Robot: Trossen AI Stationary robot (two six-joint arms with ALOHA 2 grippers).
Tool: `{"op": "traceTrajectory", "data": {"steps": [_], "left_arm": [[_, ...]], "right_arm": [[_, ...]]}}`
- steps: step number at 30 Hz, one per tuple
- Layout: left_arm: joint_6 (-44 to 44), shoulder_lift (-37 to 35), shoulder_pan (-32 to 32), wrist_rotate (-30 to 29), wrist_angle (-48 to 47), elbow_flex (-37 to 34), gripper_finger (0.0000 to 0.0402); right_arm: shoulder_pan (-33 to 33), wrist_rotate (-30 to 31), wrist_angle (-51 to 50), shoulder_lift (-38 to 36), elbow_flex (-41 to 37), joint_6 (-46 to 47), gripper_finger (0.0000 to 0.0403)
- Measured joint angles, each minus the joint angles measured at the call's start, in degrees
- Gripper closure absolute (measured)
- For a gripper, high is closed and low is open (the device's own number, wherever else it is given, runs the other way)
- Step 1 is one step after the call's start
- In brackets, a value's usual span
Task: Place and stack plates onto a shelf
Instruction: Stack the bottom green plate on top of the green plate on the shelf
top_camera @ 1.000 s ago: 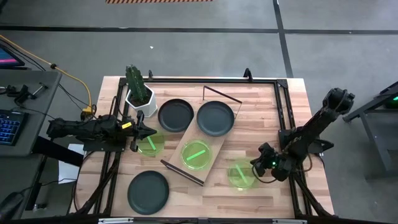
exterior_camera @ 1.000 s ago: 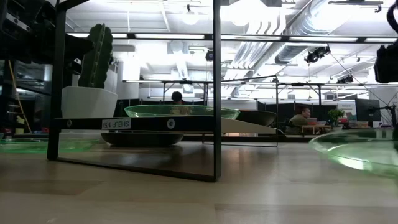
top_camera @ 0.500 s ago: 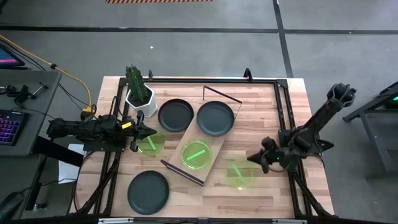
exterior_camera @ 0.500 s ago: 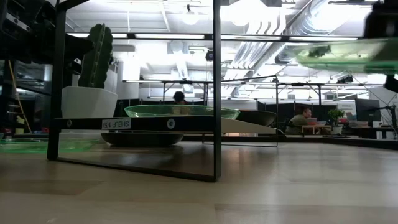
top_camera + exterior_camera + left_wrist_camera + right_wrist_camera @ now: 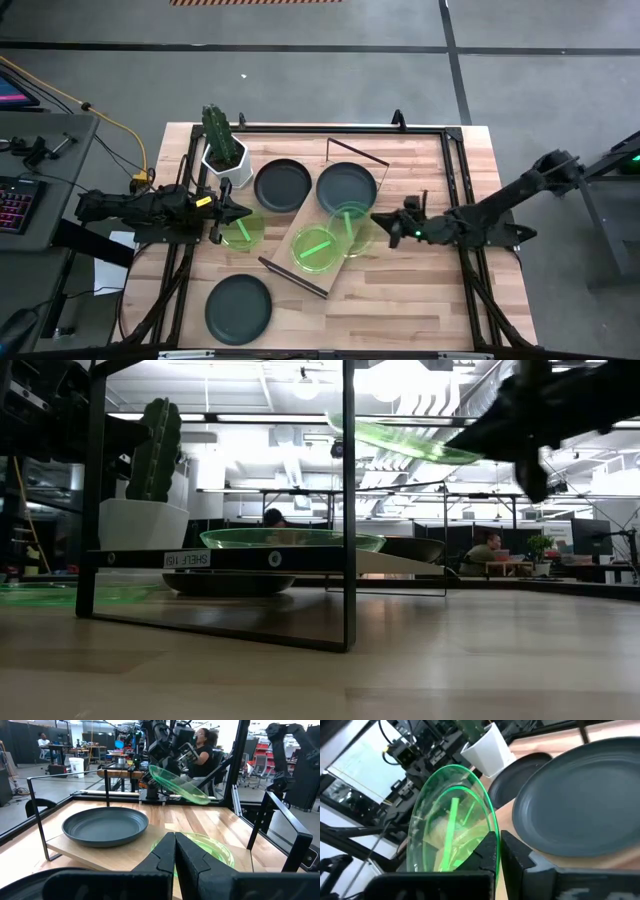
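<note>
My right gripper needs to lower the green plate it is holding and set it down on top of the green plate lying on the shelf [image 5: 315, 250].
The light-wood shelf [image 5: 300, 222] lies slantwise at mid-table. It carries a black plate [image 5: 346, 190] and a green plate [image 5: 317, 248]. My right gripper [image 5: 380, 226] is shut on another green plate [image 5: 352, 228], held in the air over the shelf between those two. Two more black plates rest on the table, one [image 5: 283, 185] beside the shelf and one [image 5: 238, 308] near the front edge. A third green plate [image 5: 243, 234] lies flat on the table under my left gripper [image 5: 243, 213], which is shut and hangs well above that plate. My right gripper pinches the green plate's rim [image 5: 476, 840] between its two fingers, on the side that faces the table's right. The fingers come nearly level from the right. The plate [image 5: 400, 440] is lifted clear and tilted, high above the shelf.
A white pot with a cactus [image 5: 225, 150] stands at the far left, next to the black plate. The shelf's black metal legs [image 5: 357, 153] rise at both short ends. A black frame [image 5: 455, 180] runs round the table. People sit in the room beyond.
My right gripper has raised the green plate off the table's near right part and carried it up, then toward the left and far side, until it is over the shelf. The plate has gone from lying flat to tilted. My left arm has kept still.
</note>
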Motion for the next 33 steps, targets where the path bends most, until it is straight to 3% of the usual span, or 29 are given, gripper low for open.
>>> {"op": "traceTrajectory", "data": {"steps": [8,15,33], "left_arm": [[0.0,0.0,0.0,0.0,0.0,0.0,0.0401],[0.0,0.0,0.0,0.0,0.0,0.0,0.0401],[0.0,0.0,0.0,0.0,0.0,0.0,0.0401]], "right_arm": [[-4.9,-7.8,2.9,16.9,9.7,-4.2,0.0403],[-7.6,-11.7,2.9,25.8,16.7,-7.4,0.0403],[-8.9,-16.0,2.3,28.9,18.4,-6.3,0.0403]]}}
